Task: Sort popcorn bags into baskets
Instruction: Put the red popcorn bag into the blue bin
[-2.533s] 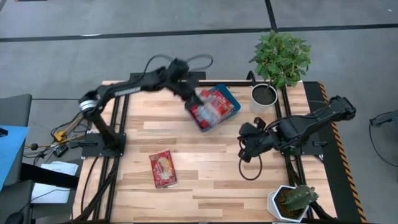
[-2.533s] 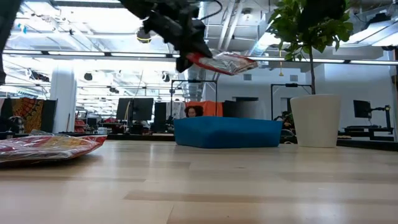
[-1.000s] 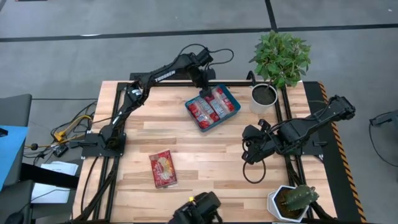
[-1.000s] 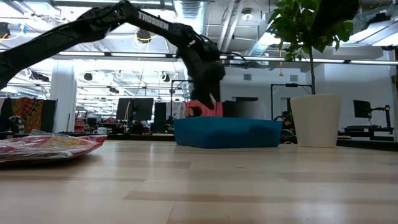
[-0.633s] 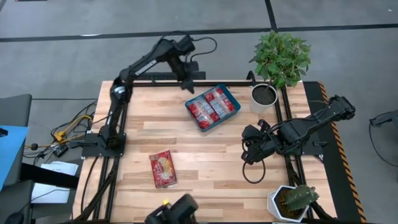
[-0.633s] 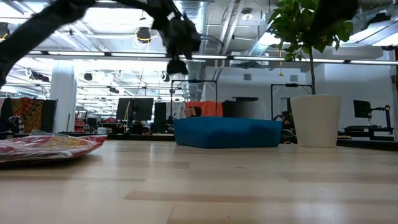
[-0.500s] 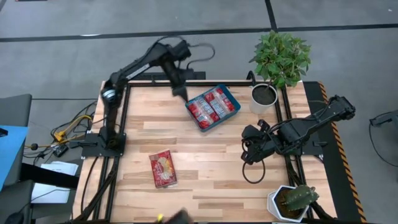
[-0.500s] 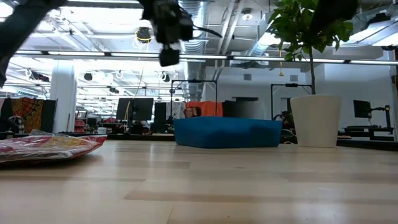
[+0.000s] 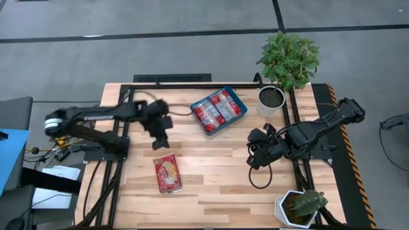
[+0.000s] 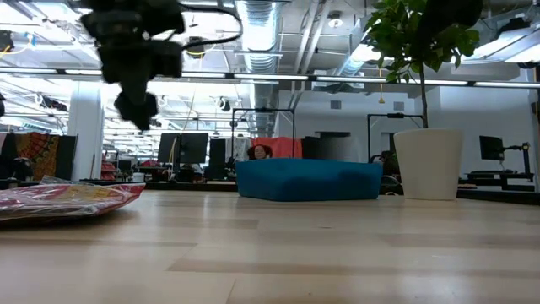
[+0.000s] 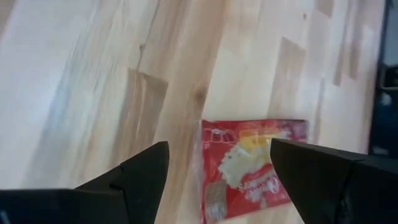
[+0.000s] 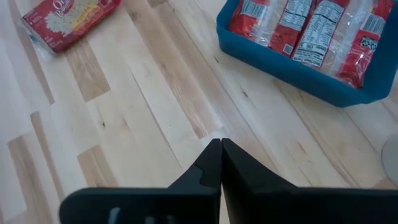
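Note:
The loose red popcorn bag is the next thing for my left gripper to go to, and it should close on the middle of the bag's far short edge (image 9: 164, 158) (image 11: 204, 174).
One red popcorn bag (image 9: 167, 174) with a cream-yellow picture lies flat on the table's near left part; it also shows in the low view (image 10: 67, 201) and both wrist views (image 11: 249, 165) (image 12: 68, 22). The teal basket (image 9: 245, 108) (image 10: 308, 180) (image 12: 292, 78) stands at the far middle with several bags (image 9: 217, 110) (image 12: 298, 31) lying in it. My left gripper (image 9: 160, 139) (image 11: 217, 171) hangs open in the air just on the far side of the loose bag, touching nothing. My right gripper (image 9: 252, 156) (image 12: 219, 148) is shut and empty, above the table's right part.
A white pot (image 9: 271, 99) (image 10: 428, 162) with a leafy plant (image 9: 289, 57) stands right of the basket. A cactus pot (image 9: 300, 206) sits at the near right corner. A black cable loop (image 9: 259, 176) hangs below the right arm. Bare wood lies between the bag and the basket.
My left gripper has swung from over the basket toward the table's left and near edges, rising a little, and now hangs open beside the loose bag. The bag it held now lies in the basket, and the loose bag has kept still.

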Controlling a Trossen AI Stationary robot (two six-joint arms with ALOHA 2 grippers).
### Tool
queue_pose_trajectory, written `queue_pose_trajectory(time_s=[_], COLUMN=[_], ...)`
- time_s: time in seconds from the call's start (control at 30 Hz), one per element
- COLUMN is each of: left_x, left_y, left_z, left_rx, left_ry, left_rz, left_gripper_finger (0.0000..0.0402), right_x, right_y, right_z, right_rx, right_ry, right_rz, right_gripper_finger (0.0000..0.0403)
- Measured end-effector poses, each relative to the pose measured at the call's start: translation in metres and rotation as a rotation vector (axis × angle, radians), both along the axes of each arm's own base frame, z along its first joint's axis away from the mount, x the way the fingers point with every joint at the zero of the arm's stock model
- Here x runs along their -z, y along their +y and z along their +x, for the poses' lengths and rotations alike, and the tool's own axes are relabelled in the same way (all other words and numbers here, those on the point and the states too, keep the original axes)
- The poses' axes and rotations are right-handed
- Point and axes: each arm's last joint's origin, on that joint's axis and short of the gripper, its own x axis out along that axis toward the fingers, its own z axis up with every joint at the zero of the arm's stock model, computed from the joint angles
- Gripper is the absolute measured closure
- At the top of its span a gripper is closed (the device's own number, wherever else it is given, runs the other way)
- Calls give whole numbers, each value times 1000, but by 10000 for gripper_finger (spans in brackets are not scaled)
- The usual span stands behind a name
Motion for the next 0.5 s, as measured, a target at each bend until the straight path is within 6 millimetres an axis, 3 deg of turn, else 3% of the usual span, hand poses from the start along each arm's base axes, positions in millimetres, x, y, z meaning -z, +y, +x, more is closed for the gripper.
queue_pose_trajectory(time_s=[0.23, 0.5], left_x=[42, 72], left_y=[-23, -32], left_z=[-24, -25], left_rx=[-43, -17], left_ry=[13, 51], left_rz=[60, 143], left_gripper_finger=[133, 133], right_x=[-1, -2], right_y=[1, 1], right_z=[1, 3], right_rx=[-2, 3], right_ry=[-16, -36], right_rz=[7, 21], right_gripper_finger=[381, 370])
